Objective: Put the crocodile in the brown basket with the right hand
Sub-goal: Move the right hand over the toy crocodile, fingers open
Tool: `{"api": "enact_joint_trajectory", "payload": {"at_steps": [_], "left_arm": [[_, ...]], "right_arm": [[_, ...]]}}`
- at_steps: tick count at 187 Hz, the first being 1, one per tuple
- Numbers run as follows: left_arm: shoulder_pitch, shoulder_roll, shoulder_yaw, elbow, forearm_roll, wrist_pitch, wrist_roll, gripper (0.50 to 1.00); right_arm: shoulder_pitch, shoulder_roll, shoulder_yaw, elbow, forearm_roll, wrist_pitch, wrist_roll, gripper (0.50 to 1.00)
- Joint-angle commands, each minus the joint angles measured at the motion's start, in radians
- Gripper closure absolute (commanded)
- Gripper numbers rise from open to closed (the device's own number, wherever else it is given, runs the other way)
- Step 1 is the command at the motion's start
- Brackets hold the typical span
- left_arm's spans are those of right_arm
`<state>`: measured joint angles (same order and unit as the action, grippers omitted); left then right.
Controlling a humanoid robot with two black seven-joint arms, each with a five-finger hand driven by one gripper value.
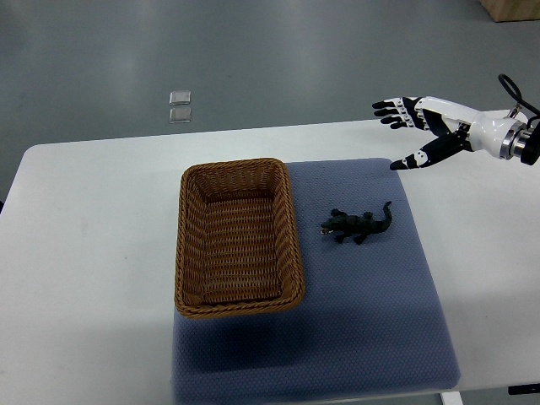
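Observation:
My right gripper moves to the crocodile next and grips the middle of its body (355, 224), between its front and hind legs.
A small dark toy crocodile (357, 224) lies on the blue mat (371, 312), its head toward the basket and its tail curling up to the right. The brown wicker basket (187, 245) stands just left of it and holds nothing. My right hand (405, 131) hovers over the table's far right, above and to the right of the crocodile, apart from it. Its fingers (395, 111) are spread and hold nothing. The left arm does not show.
The white table (84, 253) carries the mat and basket; its far edge runs just behind my right hand. Two small clear squares (180, 107) lie on the grey floor beyond. A wooden box corner (513, 8) sits top right.

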<state>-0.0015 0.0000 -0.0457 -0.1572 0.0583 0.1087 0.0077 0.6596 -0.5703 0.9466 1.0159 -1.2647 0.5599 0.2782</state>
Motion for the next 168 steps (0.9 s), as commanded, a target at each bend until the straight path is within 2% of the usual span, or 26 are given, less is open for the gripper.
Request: {"api": "enact_joint_trajectory", "payload": {"at_steps": [1,35,73,139,168], "left_arm": [[0.000,0.000,0.001,0.001,0.000,0.000,0.000,0.500],[0.000,0.000,0.003,0.002,0.000,0.000,0.000,0.500],[0.000,0.000,0.003,0.001,0.000,0.000,0.000,0.500],[0.000,0.000,0.003,0.002,0.000,0.000,0.000,0.500],[0.000,0.000,0.001,-0.001,0.000,0.000,0.000,0.500]], "right_arm": [[0.011,-0.014,-0.065,0.044,-0.076,-0.008,0.029,0.572],[0.014,-0.033,-0.137,0.090,-0.191,-0.011,0.055,0.572],[0.052,-0.031,-0.218,0.098,-0.260,-0.022,0.055,0.574],[0.193,-0.028,-0.558,0.086,-0.288,-0.268,0.052,0.576],[0.206,-0.020,-0.595,0.086,-0.288,-0.296,0.052,0.576]]}}
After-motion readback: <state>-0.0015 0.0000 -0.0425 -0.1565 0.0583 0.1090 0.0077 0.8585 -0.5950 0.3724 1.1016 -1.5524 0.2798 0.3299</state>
